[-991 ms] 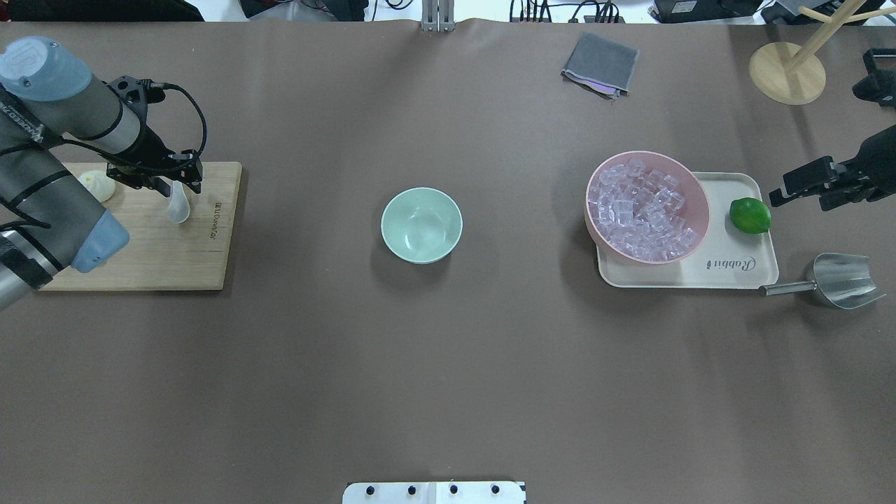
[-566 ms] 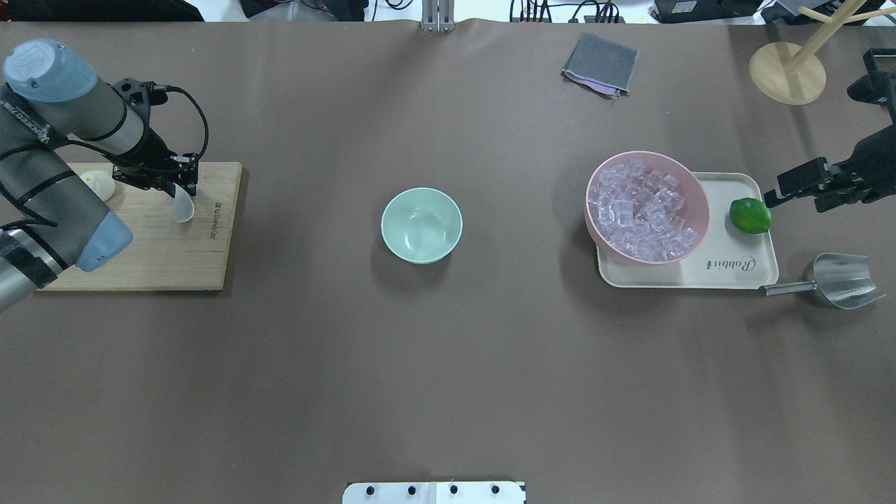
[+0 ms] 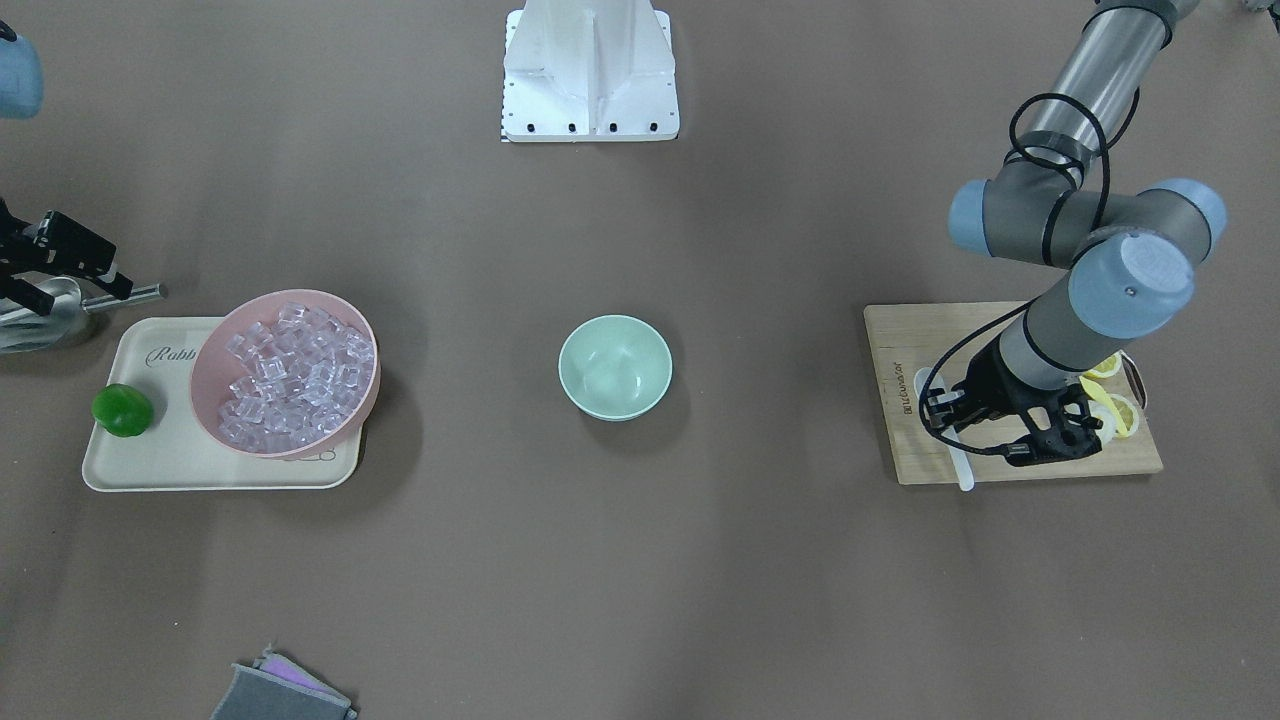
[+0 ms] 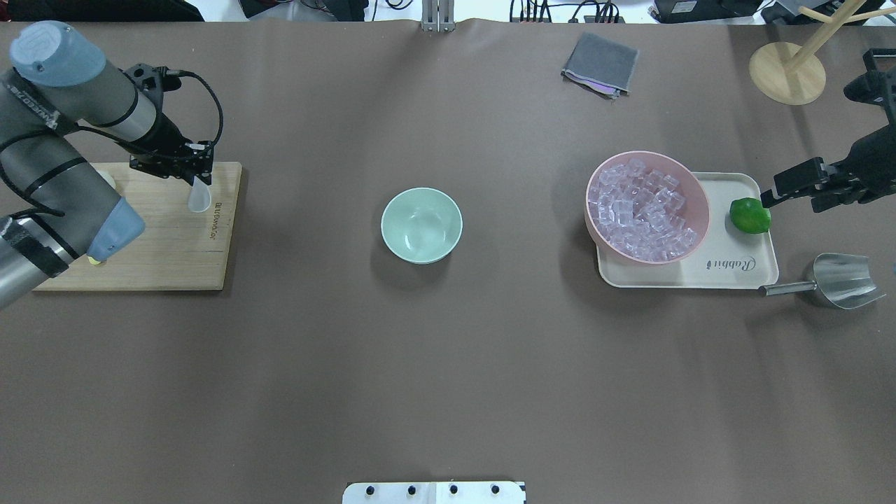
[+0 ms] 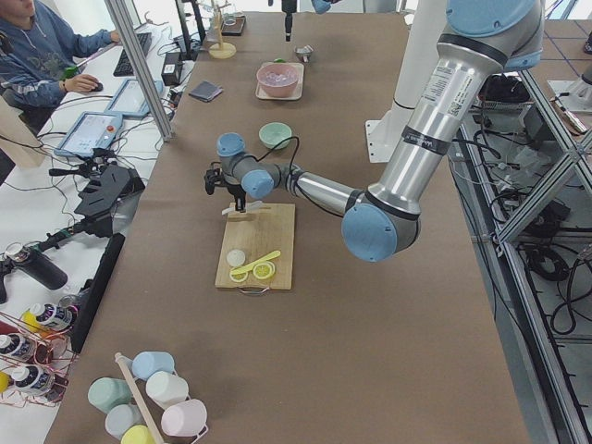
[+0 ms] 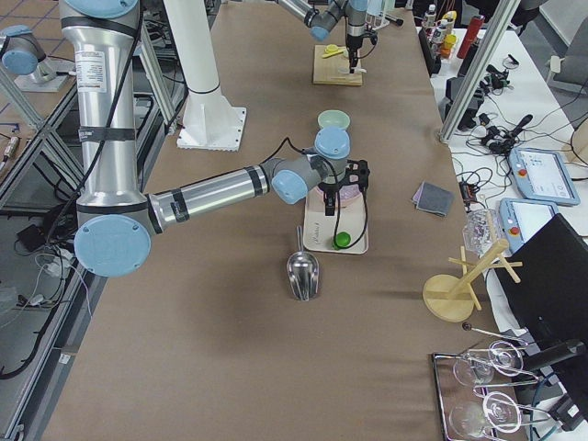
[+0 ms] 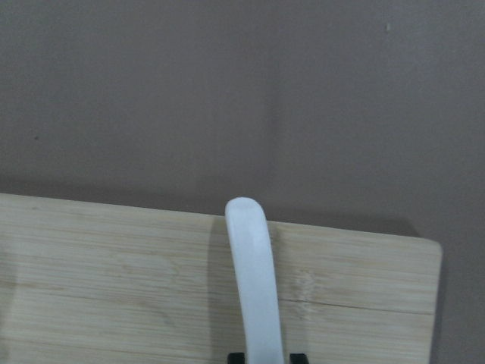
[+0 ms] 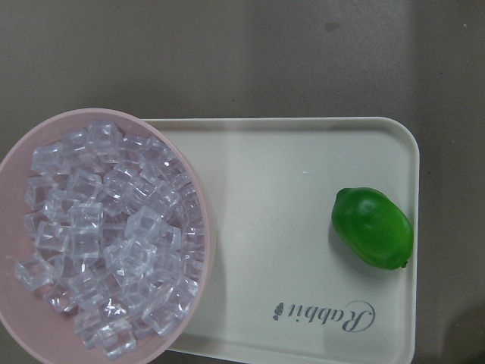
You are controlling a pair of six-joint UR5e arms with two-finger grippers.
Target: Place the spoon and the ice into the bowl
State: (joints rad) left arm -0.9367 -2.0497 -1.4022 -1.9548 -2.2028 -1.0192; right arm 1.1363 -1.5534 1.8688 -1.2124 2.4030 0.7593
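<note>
Next, I set the white spoon down with my left gripper in the mint-green bowl [image 3: 660, 370], against the bowl's rim that faces the cutting board.
My left gripper [image 4: 194, 171] is shut on the white spoon [image 4: 199, 199] and holds it in the air over the far right corner of the wooden cutting board [image 4: 161, 252]. In the left wrist view the spoon's handle [image 7: 254, 280] sticks out past my fingertips. The mint-green bowl [image 4: 421, 224] stands at the table's middle, and nothing shows inside it. The ice cubes [image 4: 644, 210] fill a pink bowl [image 4: 700, 210] on a cream tray [image 4: 742, 266]. My right gripper [image 4: 787, 190] is open, with nothing between its fingers. It hovers just right of the tray, above a lime [image 4: 750, 215].
Lemon slices [image 3: 1105, 400] lie on the cutting board behind my left arm. A metal scoop [image 4: 836, 280] lies right of the tray. A grey cloth [image 4: 600, 63] and a wooden stand [image 4: 787, 72] are at the far side.
My left gripper has closed on the spoon and moved slightly to the right. My right gripper has edged left toward the tray.
</note>
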